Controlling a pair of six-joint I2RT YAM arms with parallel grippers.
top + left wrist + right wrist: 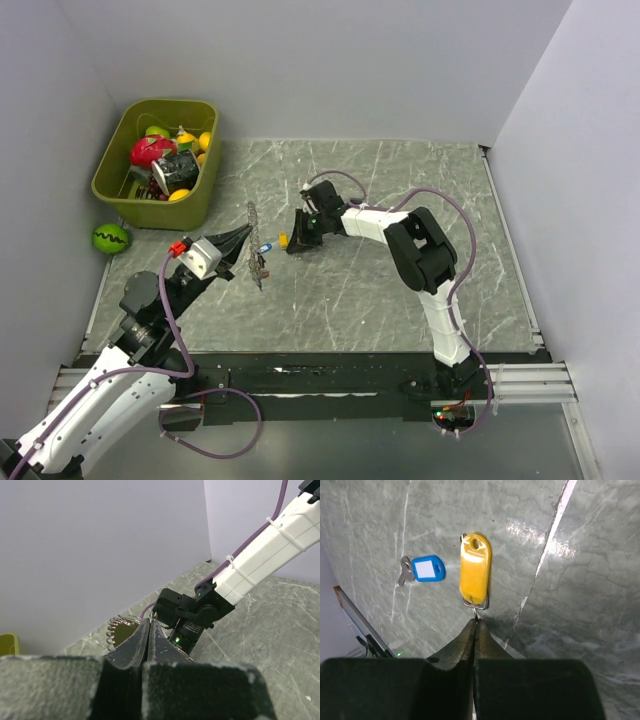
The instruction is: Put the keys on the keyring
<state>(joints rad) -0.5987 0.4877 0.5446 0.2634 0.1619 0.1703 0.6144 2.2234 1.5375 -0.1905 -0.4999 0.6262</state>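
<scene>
The fingers of my right gripper grip just the outer end of the metal loop, so I will open them and grab the loop closer to the yellow tag [474, 607] before I lift.
My left gripper [243, 238] is shut on the keyring [257, 262], a coiled metal loop held upright above the table. Its coils [117, 628] show just left of the closed tips of my left gripper [151, 622]. My right gripper [298, 240] is shut on the small metal loop of the yellow-tagged key [283, 240], just right of the ring. In the right wrist view the yellow tag [475, 570] hangs out past the closed tips of my right gripper [476, 621]. The blue-tagged key [423, 569] is free, and in the top view it [265, 246] sits between the ring and the yellow tag.
A green bin [120, 190] full of toy fruit stands at the back left. A green watermelon-patterned ball [110, 237] lies in front of it by the left wall. The right arm's wrist [186, 615] sits close behind my left fingertips.
</scene>
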